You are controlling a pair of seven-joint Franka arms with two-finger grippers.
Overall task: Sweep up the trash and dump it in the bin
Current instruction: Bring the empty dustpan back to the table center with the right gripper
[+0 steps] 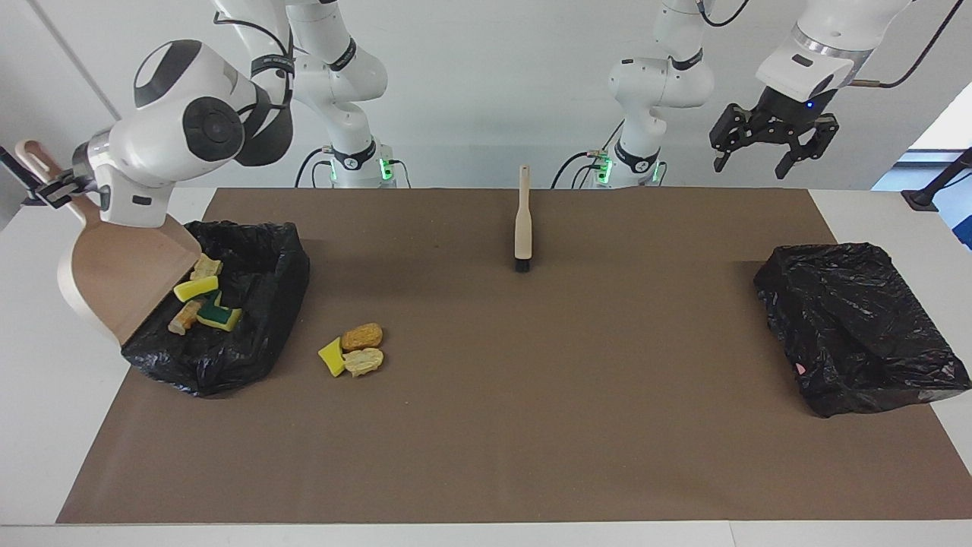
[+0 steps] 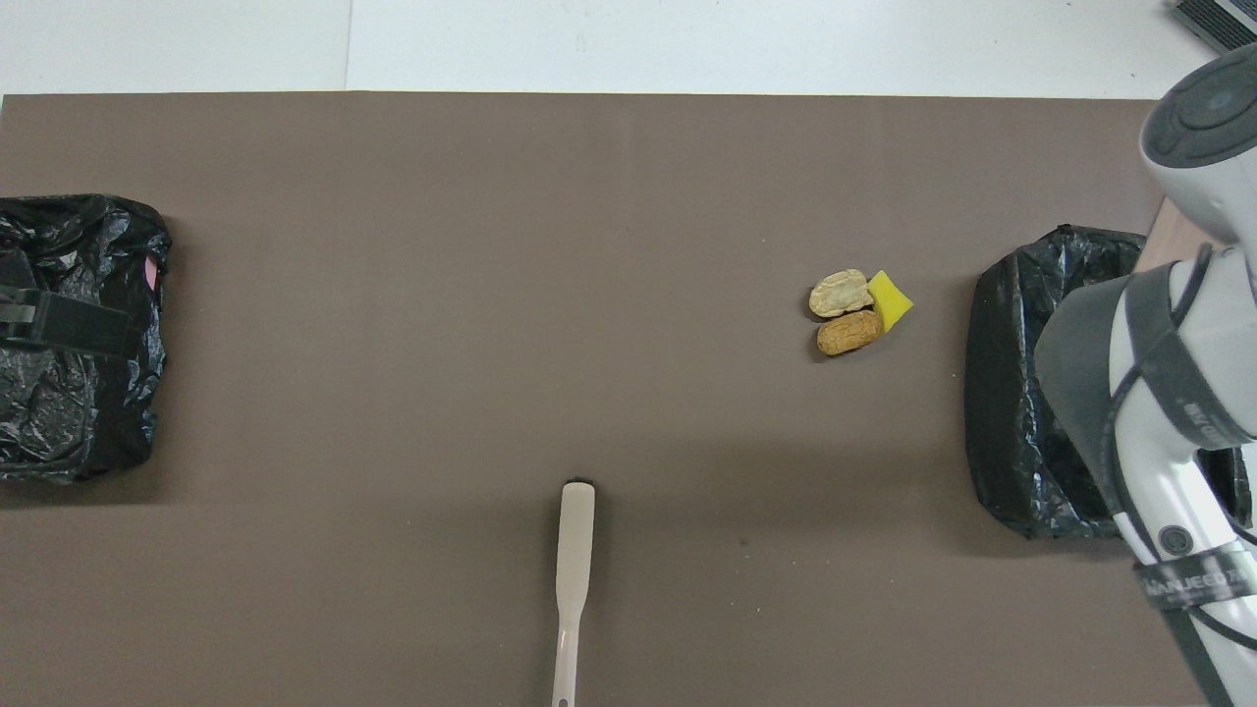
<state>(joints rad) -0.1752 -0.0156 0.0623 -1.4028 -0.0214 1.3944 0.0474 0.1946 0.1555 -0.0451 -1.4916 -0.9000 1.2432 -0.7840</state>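
Note:
My right gripper is to set the beige dustpan down on the brown mat [image 2: 573, 273] beyond the brush's bristles, in line with the brush.
My right gripper [image 1: 55, 190] is shut on the handle of the beige dustpan [image 1: 114, 273]. The pan tilts steeply, its lip over the black bin [image 1: 250, 334] at the right arm's end. Several pieces of trash [image 1: 199, 296], yellow-green sponge and tan lumps, lie in that bin just below the lip. Three more scraps [image 1: 353, 348] sit together on the brown mat beside the bin, also in the overhead view [image 2: 856, 312]. There my right arm covers most of the bin [image 2: 1011, 393]. My left gripper [image 1: 752, 161] hangs open and empty, high over the left arm's end.
A beige brush [image 1: 522, 220] lies on the mat midway between the arms, near the robots' edge, bristles pointing away from them [image 2: 573, 560]. A second black bag [image 1: 858, 327] sits at the left arm's end [image 2: 88, 245].

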